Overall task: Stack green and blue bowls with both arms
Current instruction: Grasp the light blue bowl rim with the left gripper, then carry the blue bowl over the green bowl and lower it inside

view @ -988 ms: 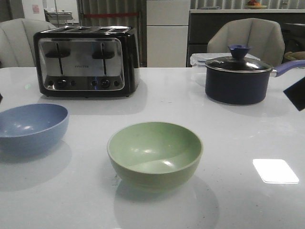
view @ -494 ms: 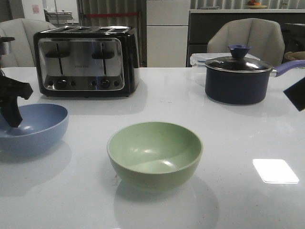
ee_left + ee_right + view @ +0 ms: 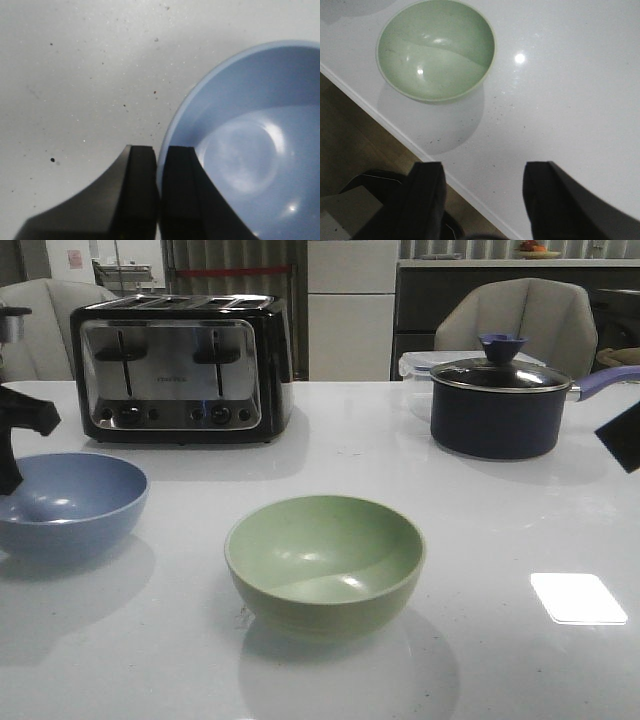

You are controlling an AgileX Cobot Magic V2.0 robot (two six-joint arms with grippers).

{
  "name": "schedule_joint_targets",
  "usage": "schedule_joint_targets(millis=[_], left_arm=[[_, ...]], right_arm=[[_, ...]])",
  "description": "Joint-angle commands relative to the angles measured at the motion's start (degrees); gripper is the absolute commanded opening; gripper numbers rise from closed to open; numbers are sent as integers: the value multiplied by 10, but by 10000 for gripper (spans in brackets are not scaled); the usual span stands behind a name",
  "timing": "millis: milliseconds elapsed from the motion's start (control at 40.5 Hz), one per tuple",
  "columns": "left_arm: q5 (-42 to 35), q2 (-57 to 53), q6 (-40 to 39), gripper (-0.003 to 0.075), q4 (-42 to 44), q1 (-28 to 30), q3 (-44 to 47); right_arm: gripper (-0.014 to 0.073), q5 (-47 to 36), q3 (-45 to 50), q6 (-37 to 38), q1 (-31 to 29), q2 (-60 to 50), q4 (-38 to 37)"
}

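Note:
Next, my left gripper releases the blue bowl inside the pale green bowl (image 3: 323, 531) at the table's front centre.
The dusty blue bowl (image 3: 75, 505) is at the table's left. My left gripper (image 3: 8, 455) is at the bowl's left rim. In the left wrist view my left gripper (image 3: 160, 150) is shut on the blue bowl's (image 3: 250, 145) rim, one finger inside and one outside. The pale green bowl (image 3: 325, 560) stands alone at the front centre of the table. Only a black corner of my right gripper (image 3: 622, 445) shows at the right edge. In the right wrist view my right gripper (image 3: 485, 167) is open and empty, above the table edge and well apart from the green bowl (image 3: 436, 50).
A black and silver toaster (image 3: 185, 365) stands at the back left. A dark lidded saucepan (image 3: 500, 405) with a purple-blue handle stands at the back right, a clear container (image 3: 415, 365) behind it. The table's near edge (image 3: 395, 132) runs under my right gripper.
My left gripper came in from the left and closed on the blue bowl's rim. The bowl has since shifted slightly up and right. The green bowl and the right gripper have not moved.

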Motion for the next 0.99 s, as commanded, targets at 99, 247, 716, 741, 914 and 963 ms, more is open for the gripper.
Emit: schedule_joint_targets(millis=[99,247,716,741,914,963], left_arm=[[20,-82,86,93,-110,-19,-49],[49,-115,113,93,-144,-57,-64],[49,-109,113,93,-153,-256,-86],[50,-105,112,93,-153,-261,-90],[73,-60,111,93,-153,-285,-128],[76,-48,111,93,-153,-289,-135]], right_arm=[[467,-31,-15,-4,0,-7,0],[467,-31,-15,-4,0,-7,0],[467,-31,-15,-4,0,-7,0],[467,-31,-15,-4,0,-7,0],[467,-31,-15,-4,0,-7,0],[467,-31,-15,-4,0,-7,0]])
